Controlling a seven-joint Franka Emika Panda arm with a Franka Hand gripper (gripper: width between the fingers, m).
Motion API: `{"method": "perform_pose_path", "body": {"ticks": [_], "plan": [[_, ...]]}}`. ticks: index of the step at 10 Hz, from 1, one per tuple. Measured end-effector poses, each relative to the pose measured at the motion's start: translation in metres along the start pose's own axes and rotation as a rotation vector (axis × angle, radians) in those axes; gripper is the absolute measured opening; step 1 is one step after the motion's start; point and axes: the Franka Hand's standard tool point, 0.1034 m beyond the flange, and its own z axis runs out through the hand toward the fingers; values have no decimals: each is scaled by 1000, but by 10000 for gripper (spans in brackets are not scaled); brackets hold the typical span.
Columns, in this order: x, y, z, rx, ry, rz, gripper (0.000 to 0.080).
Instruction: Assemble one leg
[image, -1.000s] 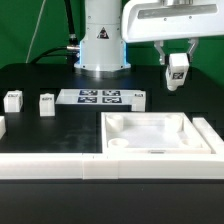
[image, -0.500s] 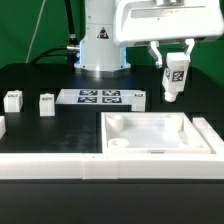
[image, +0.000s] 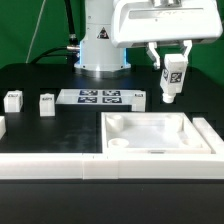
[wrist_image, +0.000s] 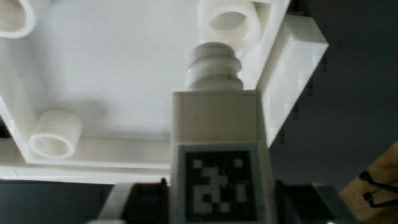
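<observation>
The white leg will go into the tabletop's near corner socket (image: 181, 138), farthest from the other legs, where my gripper needs to release it.
My gripper (image: 172, 68) is shut on a white leg (image: 172, 80) with a black-and-white tag, and holds it tilted in the air above the far right corner of the white square tabletop (image: 160, 147). In the wrist view the leg (wrist_image: 217, 125) runs from between my fingers, its threaded tip pointing toward a round corner socket (wrist_image: 231, 17) of the tabletop (wrist_image: 125, 70). Two more legs (image: 13, 99) (image: 46, 104) lie on the table at the exterior view's left.
The marker board (image: 102, 97) lies in front of the robot base (image: 101, 40). A white raised rail (image: 60, 167) runs along the table's near edge. Another white part (image: 2, 127) shows at the far left edge.
My gripper has moved toward the exterior view's left and slightly down with the leg, and the leg has turned more upright.
</observation>
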Motion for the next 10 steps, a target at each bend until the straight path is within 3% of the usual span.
{"method": "perform_pose_path", "body": {"ticks": [2, 4, 10], "plan": [[41, 2, 22, 8, 12, 6, 288], [62, 6, 40, 10, 17, -19, 288], [63, 3, 45, 13, 13, -25, 288]]}}
